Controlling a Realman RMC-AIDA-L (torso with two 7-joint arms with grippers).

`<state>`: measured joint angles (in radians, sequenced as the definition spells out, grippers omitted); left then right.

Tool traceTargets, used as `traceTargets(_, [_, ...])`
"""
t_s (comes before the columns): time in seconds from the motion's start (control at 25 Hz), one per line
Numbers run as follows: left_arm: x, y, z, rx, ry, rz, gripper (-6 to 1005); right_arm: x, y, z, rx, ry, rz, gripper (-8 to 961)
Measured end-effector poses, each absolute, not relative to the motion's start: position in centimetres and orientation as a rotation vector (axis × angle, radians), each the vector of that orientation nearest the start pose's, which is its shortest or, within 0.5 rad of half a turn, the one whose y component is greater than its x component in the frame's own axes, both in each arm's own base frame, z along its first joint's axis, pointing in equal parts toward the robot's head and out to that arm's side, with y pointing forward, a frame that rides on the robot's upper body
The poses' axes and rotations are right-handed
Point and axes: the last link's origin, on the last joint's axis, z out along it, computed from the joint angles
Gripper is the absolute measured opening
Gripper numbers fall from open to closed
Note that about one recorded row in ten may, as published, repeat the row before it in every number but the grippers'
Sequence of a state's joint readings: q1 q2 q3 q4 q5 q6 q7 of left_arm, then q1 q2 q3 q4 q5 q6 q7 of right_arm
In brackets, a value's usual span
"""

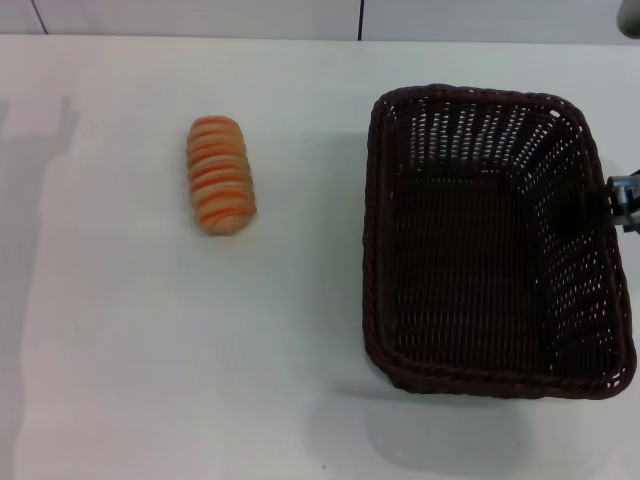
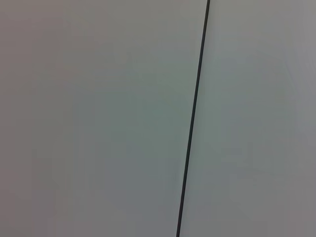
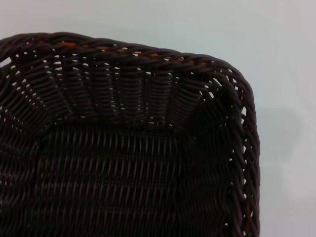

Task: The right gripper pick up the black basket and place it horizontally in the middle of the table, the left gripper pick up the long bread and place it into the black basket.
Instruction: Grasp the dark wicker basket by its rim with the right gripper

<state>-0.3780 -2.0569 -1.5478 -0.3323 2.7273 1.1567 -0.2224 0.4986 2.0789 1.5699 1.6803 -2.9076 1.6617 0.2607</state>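
Note:
I will grip the middle of the long-side rim (image 1: 606, 204) of the black basket with my right gripper, on the side farthest from the long bread.
The black basket (image 1: 480, 250) stands on the right half of the white table (image 1: 300, 380), its long side running away from me. The right wrist view looks into one corner of the basket (image 3: 123, 163). My right gripper (image 1: 598, 207) reaches in from the right edge and straddles the basket's right rim, with one dark finger (image 1: 575, 210) inside against the wall, still open. The long bread (image 1: 220, 175) lies striped side up on the left half of the table, apart from the basket. My left gripper is out of view.
The table's far edge meets a pale wall with a dark seam (image 1: 360, 20). The left wrist view shows only a pale surface crossed by a thin dark line (image 2: 195, 118). Bare tabletop lies between bread and basket and in front of both.

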Motion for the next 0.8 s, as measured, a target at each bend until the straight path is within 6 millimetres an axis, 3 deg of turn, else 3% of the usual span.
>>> traceTargets(0.44, [-32.9,35.4,6.3,-1.262,-0.517,-0.856,800,17.4,33.5,1.2,-1.925,1.469,-0.386,729])
traceTargets(0.8, [-33.0,35.4,6.5,-1.263,-0.507,-0.844,798,17.7,33.3,0.9,-1.928,1.473,-0.399,726])
